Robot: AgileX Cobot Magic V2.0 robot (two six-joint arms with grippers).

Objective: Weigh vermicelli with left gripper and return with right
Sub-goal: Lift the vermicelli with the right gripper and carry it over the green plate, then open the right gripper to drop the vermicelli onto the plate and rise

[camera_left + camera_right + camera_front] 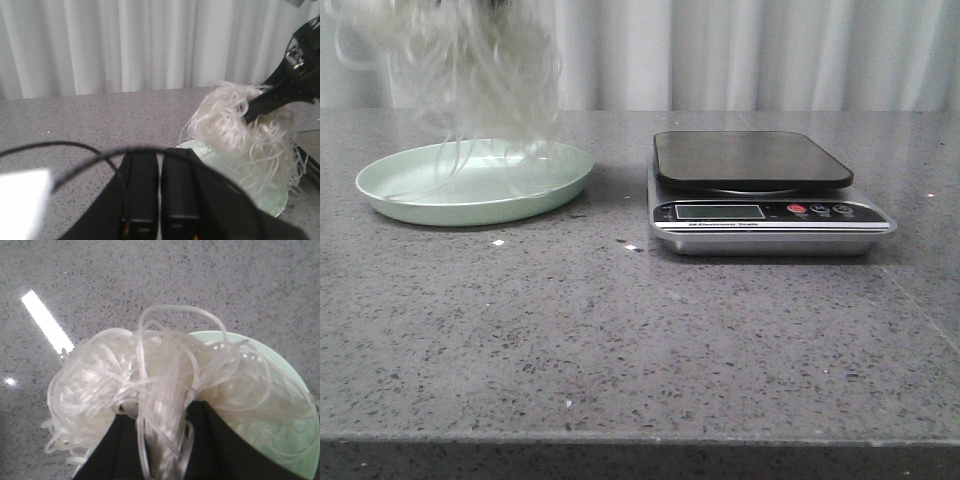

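Note:
I should release the vermicelli from my right gripper on the pale green plate (pixel 446 154) (pixel 185 426), toward the side of the plate that is away from the scale.
The vermicelli (pixel 470 60), a fluffy mass of whitish curly strands, hangs in the air above the pale green plate (pixel 380 185), with loose strands trailing down to it. My right gripper (pixel 160 412) is shut on the vermicelli (pixel 150 365) over the plate (pixel 295 440). The left wrist view shows that gripper (pixel 260 107) coming from the right and pinching the vermicelli (pixel 235 125) above the plate (pixel 272 202). My left gripper (pixel 159 155) is shut and empty, low over the table beside the plate. Neither gripper shows clearly in the front view.
A silver kitchen scale (pixel 752 160) with a dark, bare platform stands to the right of the plate. A few small glints of light show on the grey speckled table. A white curtain (pixel 770 50) hangs behind.

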